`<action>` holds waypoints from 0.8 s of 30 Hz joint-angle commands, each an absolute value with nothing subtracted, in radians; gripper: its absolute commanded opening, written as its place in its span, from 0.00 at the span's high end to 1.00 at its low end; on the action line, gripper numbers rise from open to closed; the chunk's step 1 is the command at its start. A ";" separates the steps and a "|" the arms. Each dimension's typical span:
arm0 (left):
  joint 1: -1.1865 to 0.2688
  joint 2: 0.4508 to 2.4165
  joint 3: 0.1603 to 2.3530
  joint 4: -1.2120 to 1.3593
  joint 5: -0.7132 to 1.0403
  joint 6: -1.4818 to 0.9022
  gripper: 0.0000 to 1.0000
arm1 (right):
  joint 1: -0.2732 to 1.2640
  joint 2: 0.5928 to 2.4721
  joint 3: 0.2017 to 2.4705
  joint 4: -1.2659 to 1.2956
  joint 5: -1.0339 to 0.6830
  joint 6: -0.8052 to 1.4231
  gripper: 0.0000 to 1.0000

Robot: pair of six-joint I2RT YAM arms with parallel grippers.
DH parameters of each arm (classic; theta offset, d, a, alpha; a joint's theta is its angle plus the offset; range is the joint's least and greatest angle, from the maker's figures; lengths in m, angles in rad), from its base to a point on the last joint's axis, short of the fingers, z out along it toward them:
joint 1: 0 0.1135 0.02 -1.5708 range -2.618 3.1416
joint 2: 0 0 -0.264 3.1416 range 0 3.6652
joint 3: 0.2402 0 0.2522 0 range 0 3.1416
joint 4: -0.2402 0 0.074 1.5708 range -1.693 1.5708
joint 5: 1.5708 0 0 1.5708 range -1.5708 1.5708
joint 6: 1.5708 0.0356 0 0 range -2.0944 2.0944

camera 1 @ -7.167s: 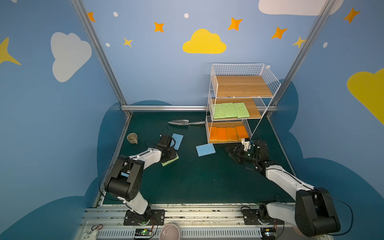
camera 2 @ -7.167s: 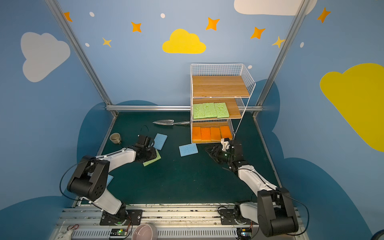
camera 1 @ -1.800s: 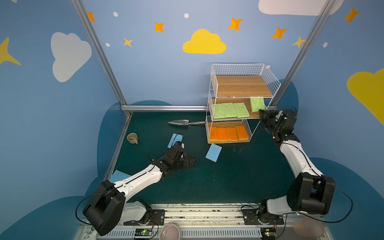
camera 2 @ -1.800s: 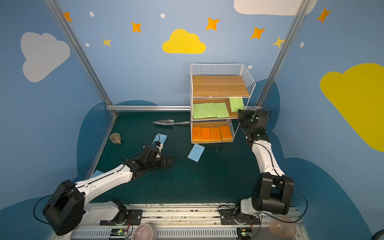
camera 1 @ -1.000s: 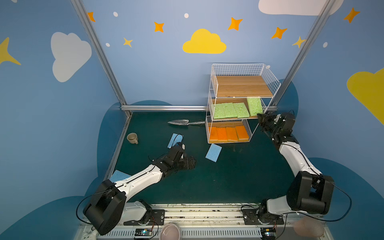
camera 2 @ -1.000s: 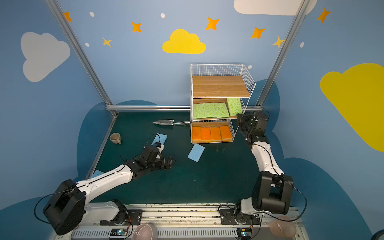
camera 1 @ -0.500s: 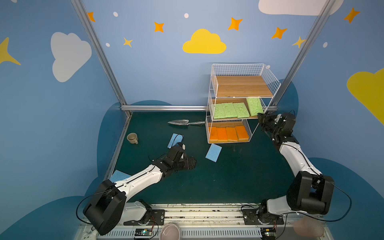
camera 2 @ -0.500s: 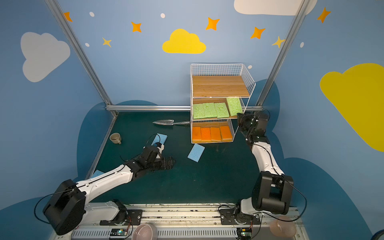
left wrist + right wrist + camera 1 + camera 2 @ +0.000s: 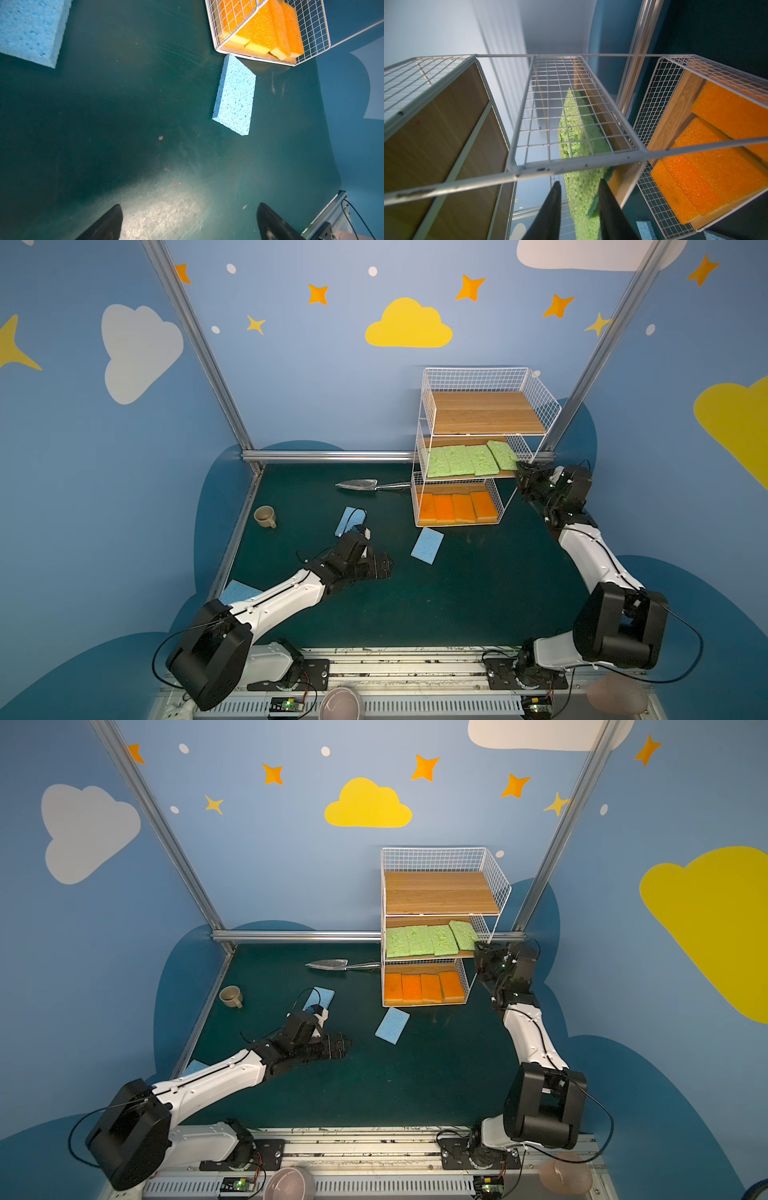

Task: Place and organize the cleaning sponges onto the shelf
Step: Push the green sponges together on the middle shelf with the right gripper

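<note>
The green sponge at the end of the middle level sits crooked to its neighbours, so the robot's right gripper should take hold again of its near edge point(image 9: 507, 469), lift it and turn it straight.
The shelf point(image 9: 484, 412) point(image 9: 438, 892) stands at the back right with its top board bare. Several orange sponges point(image 9: 455, 508) fill the bottom tier. Three green sponges point(image 9: 457, 460) lie flat on the middle tier. Another green sponge point(image 9: 503, 454) point(image 9: 583, 207) lies askew at that tier's right end. My right gripper point(image 9: 519, 467) point(image 9: 579, 181) stands open around its near corner, one finger clear of it. Three blue sponges point(image 9: 427, 545) point(image 9: 349, 520) point(image 9: 239, 591) lie on the table. My left gripper point(image 9: 384, 566) point(image 9: 189, 205) hovers open and empty, left of the rightmost blue sponge point(image 9: 234, 95).
A metal trowel point(image 9: 361, 485) lies left of the shelf's foot and a small beige cup point(image 9: 265, 516) stands near the left frame rail. A pink bowl point(image 9: 340, 703) and a pale cup point(image 9: 617, 695) sit by the front rail.
My right gripper's jaws have parted from the green sponge, which now rests on the middle tier. The left arm has barely moved.
</note>
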State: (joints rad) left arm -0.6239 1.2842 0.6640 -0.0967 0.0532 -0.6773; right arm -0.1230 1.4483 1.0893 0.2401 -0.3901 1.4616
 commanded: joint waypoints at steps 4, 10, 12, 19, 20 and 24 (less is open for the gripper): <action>-0.622 1.273 0.680 -0.117 0.058 -0.665 0.00 | -0.124 1.475 1.104 0.282 -0.417 1.482 0.69; -0.621 1.269 0.678 -0.119 0.055 -0.665 0.00 | -0.123 1.494 1.122 0.276 -0.457 1.502 0.69; -0.620 1.270 0.675 -0.115 0.054 -0.667 0.00 | -0.121 1.498 1.129 0.262 -0.473 1.503 0.69; -0.621 1.272 0.673 -0.113 0.061 -0.667 0.00 | -0.120 1.519 1.127 0.288 -0.476 1.523 0.69; -0.621 1.271 0.672 -0.113 0.060 -0.667 0.00 | -0.120 1.519 1.127 0.289 -0.473 1.523 0.70; -0.621 1.265 0.669 -0.116 0.054 -0.669 0.00 | -0.120 1.523 1.133 0.294 -0.466 1.527 0.78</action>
State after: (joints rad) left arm -0.6239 1.2827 0.6640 -0.1040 0.0532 -0.6777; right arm -0.1211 1.5089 1.1019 0.2737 -0.4641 1.5234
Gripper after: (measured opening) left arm 0.997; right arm 0.230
